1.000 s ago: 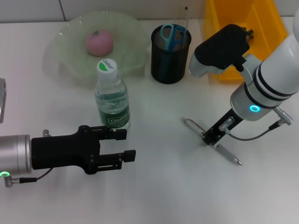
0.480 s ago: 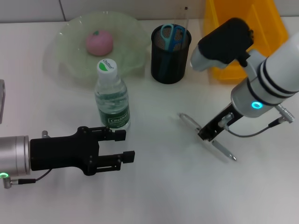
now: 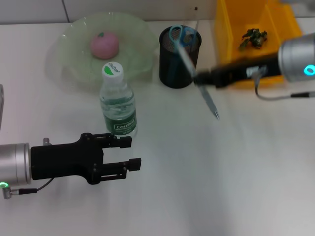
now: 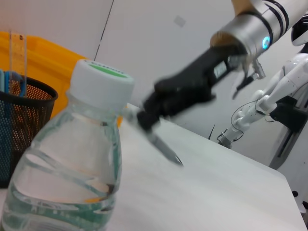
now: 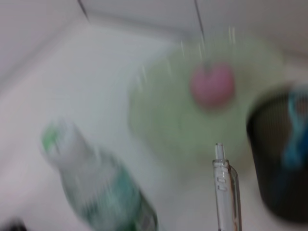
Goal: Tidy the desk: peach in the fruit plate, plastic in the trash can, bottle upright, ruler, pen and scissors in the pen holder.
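Observation:
The clear pen is to go in the pen holder (image 3: 167, 42) (image 5: 270, 127), between the scissors and the rim nearest the fruit plate. My right gripper will let go of it there. The pen is now slanted in the air beside the holder.
My right gripper (image 3: 198, 78) is shut on the clear pen (image 3: 209, 101), holding it slanted in the air just right of the black mesh pen holder (image 3: 173, 69). The pen (image 5: 226, 187) also shows in the right wrist view. Blue-handled scissors (image 3: 181, 35) and a clear ruler (image 3: 196, 19) stand in the holder. The pink peach (image 3: 104, 44) lies in the green glass fruit plate (image 3: 69, 54). In front of the plate the bottle (image 3: 118, 101) stands upright. Crumpled plastic (image 3: 253, 35) lies in the yellow trash can (image 3: 231, 44). My left gripper (image 3: 132, 153) is open, low beside the bottle (image 4: 72, 159).
The silver left arm with its black gripper stretches across the front left of the white table. A grey object edge (image 3: 2, 105) sits at the far left. The table's front and right show bare white surface.
My right gripper has lifted the pen off the table and swung it back and left toward the pen holder. The left arm has stayed still.

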Controlling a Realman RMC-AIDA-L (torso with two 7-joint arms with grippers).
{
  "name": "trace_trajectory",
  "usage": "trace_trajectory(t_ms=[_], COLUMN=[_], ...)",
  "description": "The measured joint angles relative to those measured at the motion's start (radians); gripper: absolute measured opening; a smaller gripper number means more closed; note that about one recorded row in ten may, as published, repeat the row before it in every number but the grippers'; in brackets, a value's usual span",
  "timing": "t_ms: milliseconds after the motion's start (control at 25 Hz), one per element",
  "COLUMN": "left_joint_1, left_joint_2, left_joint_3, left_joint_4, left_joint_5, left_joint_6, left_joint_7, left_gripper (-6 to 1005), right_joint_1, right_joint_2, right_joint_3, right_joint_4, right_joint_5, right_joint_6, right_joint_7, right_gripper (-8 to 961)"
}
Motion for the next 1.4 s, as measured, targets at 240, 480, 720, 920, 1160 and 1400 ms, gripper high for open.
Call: trace_trajectory(t_ms=[240, 480, 720, 920, 1160, 1400], left_joint_1=[-0.002, -0.001, 0.002, 0.002, 0.002, 0.002], left_joint_2=[-0.003, -0.01, -0.019, -0.021, -0.023, -0.026], left_joint_3=[-0.003, -0.029, -0.053, -0.07, -0.077, -0.091], left_joint_4=[0.0, 0.0, -0.004, -0.006, -0.004, -0.003], left_joint_5=[-0.002, -0.002, -0.002, -0.002, -0.002, -0.002], left_joint_6=[0.0, 0.001, 0.001, 0.001, 0.0, 0.001], left_joint_7=[0.0, 0.0, 0.0, 0.0, -0.001, -0.002], left_gripper=[664, 664, 664, 665, 665, 663], right_joint_1=[-0.045, 0.074, 0.245, 0.318, 0.324, 0.315], right_joint_2=[-0.005, -0.003, 0.003, 0.004, 0.004, 0.004], right_joint_3=[0.041, 0.042, 0.031, 0.025, -0.019, -0.036], right_joint_4=[0.237, 0.691, 1.044, 1.121, 1.12, 1.116], right_joint_5=[0.556, 1.18, 1.462, 1.478, 1.48, 1.478], right_joint_6=[0.224, 0.245, 0.258, 0.335, 0.345, 0.334], right_joint_7=[-0.507, -1.106, -1.452, -1.492, -1.465, -1.456], right_gripper=[112, 111, 111, 111, 122, 133])
